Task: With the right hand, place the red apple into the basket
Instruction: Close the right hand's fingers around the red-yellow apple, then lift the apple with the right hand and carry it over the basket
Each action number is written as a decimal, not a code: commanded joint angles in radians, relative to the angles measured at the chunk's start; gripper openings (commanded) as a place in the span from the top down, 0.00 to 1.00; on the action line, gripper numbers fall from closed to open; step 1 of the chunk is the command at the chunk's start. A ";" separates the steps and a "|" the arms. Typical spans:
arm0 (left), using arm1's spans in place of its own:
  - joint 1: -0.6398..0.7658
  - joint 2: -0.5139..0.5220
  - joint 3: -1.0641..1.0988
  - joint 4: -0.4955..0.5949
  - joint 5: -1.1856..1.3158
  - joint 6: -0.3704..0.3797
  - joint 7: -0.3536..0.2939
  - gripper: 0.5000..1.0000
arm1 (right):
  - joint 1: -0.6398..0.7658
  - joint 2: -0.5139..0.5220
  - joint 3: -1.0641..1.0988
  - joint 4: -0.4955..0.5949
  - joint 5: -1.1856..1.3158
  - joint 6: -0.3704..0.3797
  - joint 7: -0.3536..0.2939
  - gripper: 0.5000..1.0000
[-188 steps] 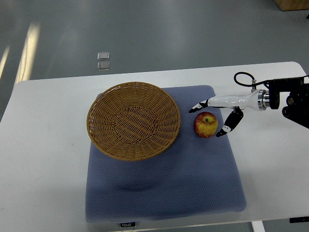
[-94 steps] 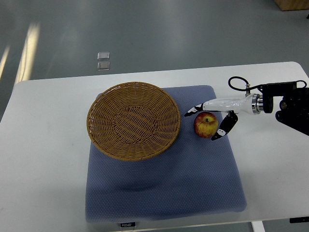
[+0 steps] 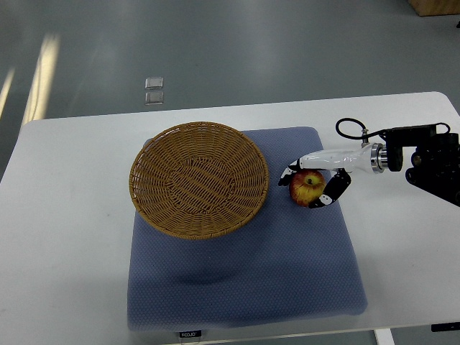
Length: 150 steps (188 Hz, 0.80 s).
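Note:
Next, my right gripper lets go of the apple inside the wicker basket, just off its middle [image 3: 222, 162] toward the right rim of the basket.
A red and yellow apple [image 3: 307, 185] lies on the blue mat [image 3: 244, 273], just right of the round wicker basket [image 3: 199, 178]. My right hand [image 3: 302, 189] reaches in from the right edge. Its fingers [image 3: 286, 175] curl over the apple's far and left side, and its thumb [image 3: 323, 198] presses on the near right side. The hand is shut on the apple, which still rests on the mat. The basket is empty. The left arm is out of view.
The mat lies on a white table [image 3: 65, 237]. The right arm's black forearm and cable [image 3: 420, 154] lie over the table's right part. Grey floor lies beyond the far edge.
The right hand has moved left over the apple, and its fingers and thumb have closed in around it. The apple has barely moved.

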 commanded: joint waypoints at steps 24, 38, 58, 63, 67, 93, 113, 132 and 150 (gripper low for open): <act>0.000 0.000 0.000 0.000 0.000 0.000 0.000 0.00 | 0.008 -0.001 0.002 -0.004 0.000 0.000 -0.001 0.62; 0.000 0.000 0.000 0.000 0.000 0.000 0.000 0.00 | 0.012 -0.003 0.002 -0.004 0.000 0.002 -0.001 0.61; 0.000 0.000 0.000 -0.001 0.000 0.000 0.000 0.00 | 0.033 -0.004 0.002 -0.004 0.000 0.003 0.000 0.61; 0.000 0.000 0.000 -0.001 0.000 0.000 0.000 0.00 | 0.042 -0.006 0.000 -0.004 0.000 0.005 -0.001 0.61; 0.000 0.000 0.000 -0.001 0.000 0.000 0.000 0.00 | 0.048 -0.006 0.002 -0.004 0.000 0.006 0.000 0.61; 0.000 0.000 0.000 -0.001 0.000 0.000 0.000 0.00 | 0.085 -0.011 0.005 -0.004 0.003 0.012 0.000 0.61; 0.000 0.000 0.000 -0.001 0.000 0.000 0.000 0.00 | 0.123 -0.006 0.005 -0.004 0.006 0.017 0.000 0.61; 0.000 0.000 0.000 -0.001 0.000 0.000 0.000 0.00 | 0.147 -0.003 0.005 -0.002 0.008 0.017 0.000 0.60; -0.002 0.000 0.002 -0.001 0.000 0.000 0.000 0.00 | 0.199 0.002 0.005 -0.002 0.006 0.020 -0.003 0.60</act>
